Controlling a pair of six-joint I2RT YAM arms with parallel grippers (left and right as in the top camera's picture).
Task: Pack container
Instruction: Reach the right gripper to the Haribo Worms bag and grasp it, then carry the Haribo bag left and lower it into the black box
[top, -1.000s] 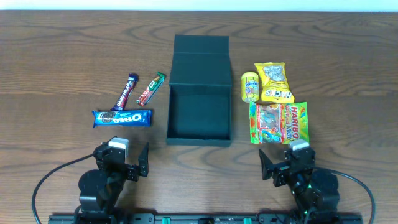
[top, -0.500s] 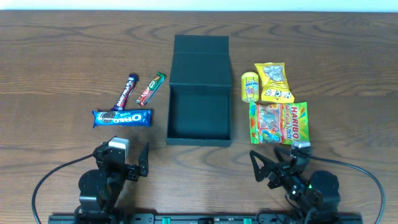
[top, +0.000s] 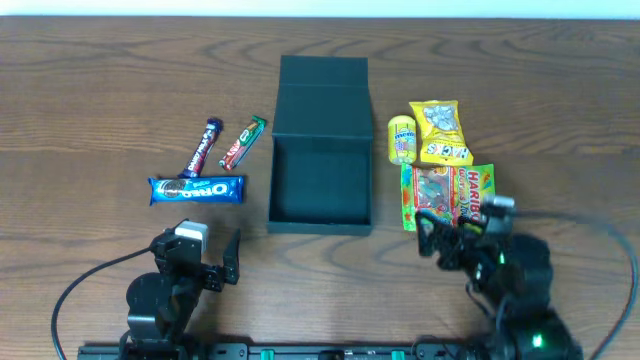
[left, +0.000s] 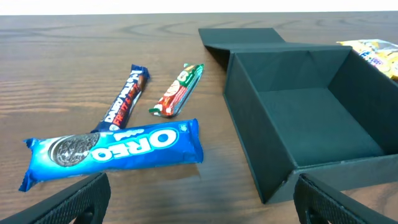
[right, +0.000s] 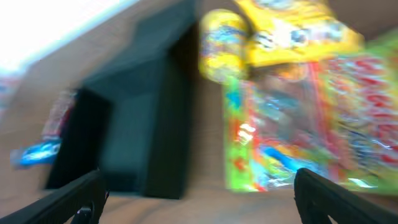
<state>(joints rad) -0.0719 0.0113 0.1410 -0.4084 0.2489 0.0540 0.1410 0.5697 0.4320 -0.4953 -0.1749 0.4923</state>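
Observation:
The robot's right gripper will next move to the Haribo bag and close on the bag's clear window (top: 441, 196) (right: 301, 127), near its middle by the lettering.
The dark teal container (top: 320, 185) stands open and empty at the table's middle, its flap lid (top: 322, 85) laid back; it also shows in the left wrist view (left: 311, 118) and blurred in the right wrist view (right: 130, 130). Left of it lie an Oreo pack (top: 197, 189), a dark blue bar (top: 202, 147) and a red-green bar (top: 243, 142). Right of it lie a Haribo bag (top: 448, 196), a yellow tube (top: 401, 139) and a yellow packet (top: 441, 133). My left gripper (top: 228, 262) is open near the front edge. My right gripper (top: 440, 240) is open, just below the Haribo bag.
The wooden table (top: 100, 100) extends bare to the far left and far right. Black cables (top: 80, 285) loop from both arm bases along the front edge.
My right arm has risen and swung forward towards the Haribo bag; its view is motion-blurred. The left arm and all the snacks have not moved.

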